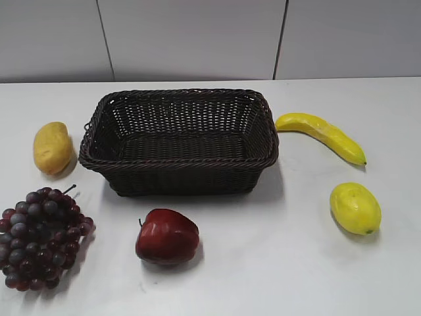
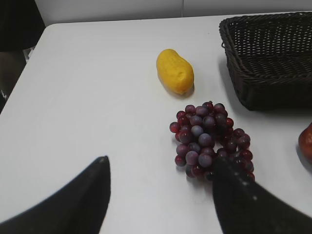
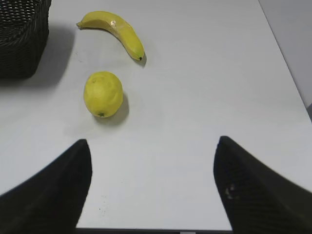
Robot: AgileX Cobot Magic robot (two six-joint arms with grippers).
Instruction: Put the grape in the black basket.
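Observation:
My left gripper will grip across the middle of the grape bunch (image 1: 26, 248) (image 2: 199, 152), on the near side of its stem.
The grape (image 1: 41, 237), a bunch of dark purple-red berries, lies on the white table at the front left; it also shows in the left wrist view (image 2: 210, 140). The black basket (image 1: 179, 166), woven wicker and empty, stands at the table's middle, and its corner shows in the left wrist view (image 2: 263, 73). My left gripper (image 2: 158, 168) is open and empty, above the table just short of the grape; its right finger overlaps the bunch's near edge. My right gripper (image 3: 153, 148) is open and empty over bare table. Neither gripper shows in the exterior view.
A dark red apple (image 1: 166, 236) lies in front of the basket. A yellow mango (image 1: 52, 147) lies left of it. A banana (image 1: 322, 135) and a lemon (image 1: 355, 207) lie to its right. The table's near edge shows in the right wrist view (image 3: 146, 228).

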